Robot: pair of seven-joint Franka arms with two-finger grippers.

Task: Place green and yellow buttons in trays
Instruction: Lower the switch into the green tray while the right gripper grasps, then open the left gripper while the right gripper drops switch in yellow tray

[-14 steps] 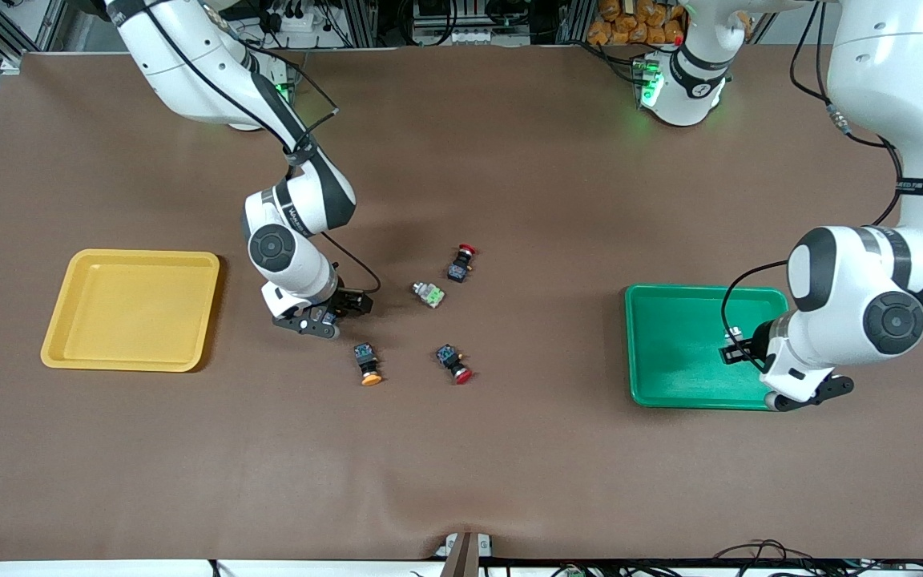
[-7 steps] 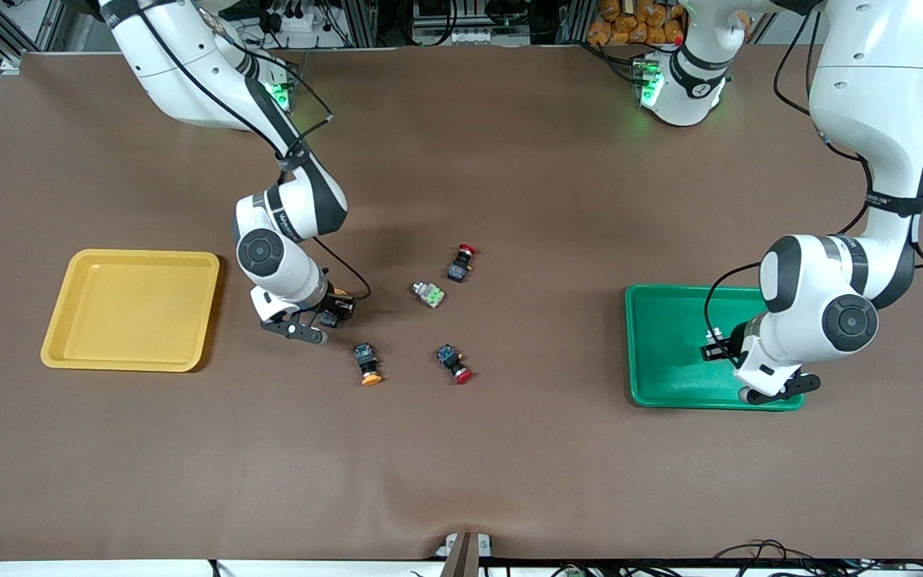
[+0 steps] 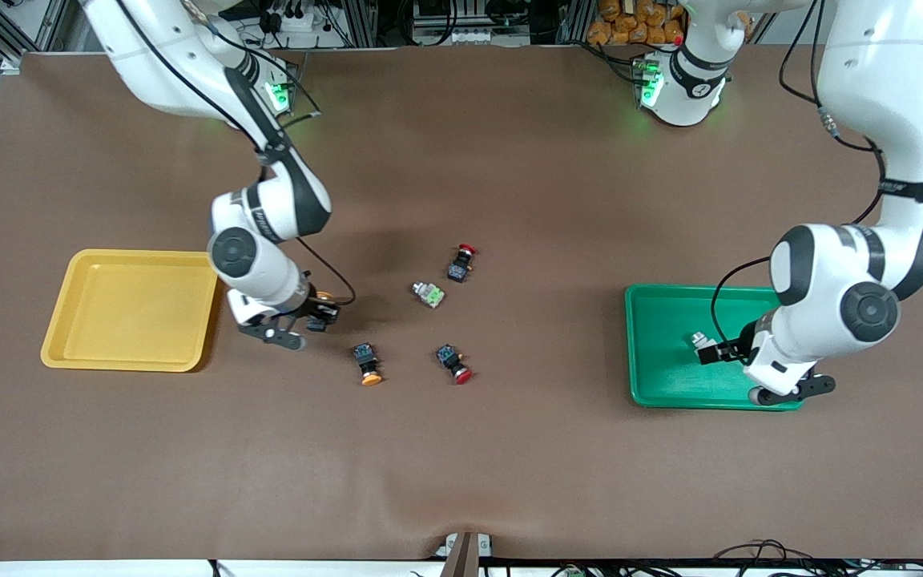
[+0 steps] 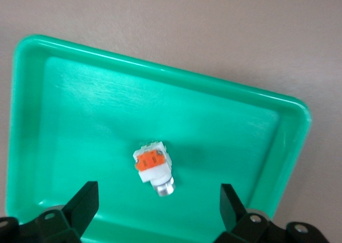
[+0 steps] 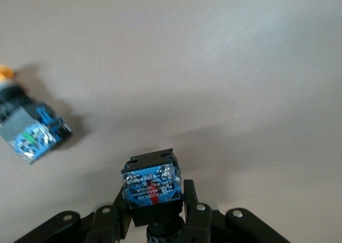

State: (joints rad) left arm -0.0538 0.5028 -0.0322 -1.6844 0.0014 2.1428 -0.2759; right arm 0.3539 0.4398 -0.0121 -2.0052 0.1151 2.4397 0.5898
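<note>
The yellow-capped switch in my right gripper, now held over the table, will be let go from above and drop into the yellow tray's half nearer the front camera (image 3: 102, 336).
My right gripper (image 3: 313, 314) is shut on a black-bodied switch with an orange-yellow cap (image 5: 151, 184), over the table between the yellow tray (image 3: 131, 309) and a second yellow-capped switch (image 3: 367, 363), which also shows in the right wrist view (image 5: 29, 131). My left gripper (image 3: 711, 351) is open over the green tray (image 3: 666, 316). The orange-faced whitish switch (image 4: 153, 165) lies on its side in the green tray (image 4: 80, 104), between the spread fingers and touching neither; it also shows in the front view (image 3: 698, 340). The green-faced whitish switch (image 3: 429, 294) lies mid-table.
Two red-capped black switches lie mid-table, one (image 3: 461, 262) farther from the front camera than the green-faced switch, one (image 3: 453, 364) nearer and beside the loose yellow-capped switch. The yellow tray holds nothing.
My right gripper has carried its yellow-capped switch toward the yellow tray. My left gripper has shifted over the green tray toward the table's middle; the orange-faced switch now lies clear of its fingers.
</note>
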